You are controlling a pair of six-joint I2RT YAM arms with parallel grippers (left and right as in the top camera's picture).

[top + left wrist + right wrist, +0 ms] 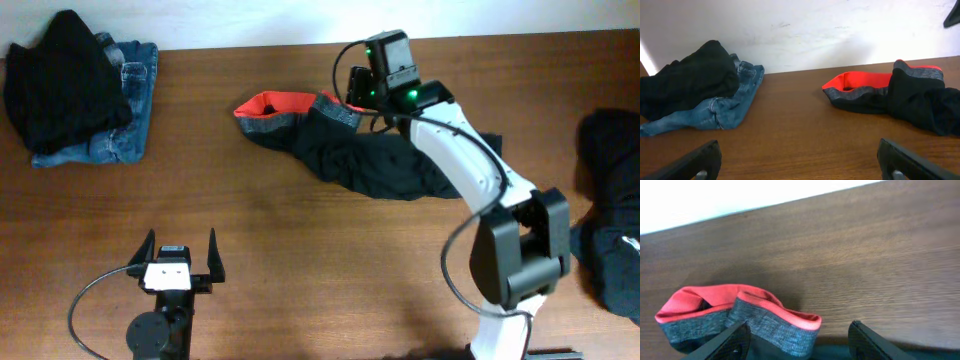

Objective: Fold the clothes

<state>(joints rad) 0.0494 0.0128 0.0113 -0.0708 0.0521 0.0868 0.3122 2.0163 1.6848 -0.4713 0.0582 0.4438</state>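
The black garment's waistband is kinked, so my right gripper will pull the waistband's folded end (346,113) toward the front edge before folding.
The clothes lie in three places. A long black garment (370,160) with a grey and red waistband (275,108) is spread across the table's middle, also in the left wrist view (910,100). My right gripper (352,95) hovers over the waistband's right end, open. The folded band (775,322) lies between its fingers (735,340), and the right finger stands apart from the cloth. My left gripper (180,255) rests near the front edge, wide open and empty (802,167).
A black garment (65,75) lies on blue denim jeans (125,125) at the back left corner. More dark clothes (610,210) are heaped at the right edge. The right arm (500,200) reaches over the black garment's right end.
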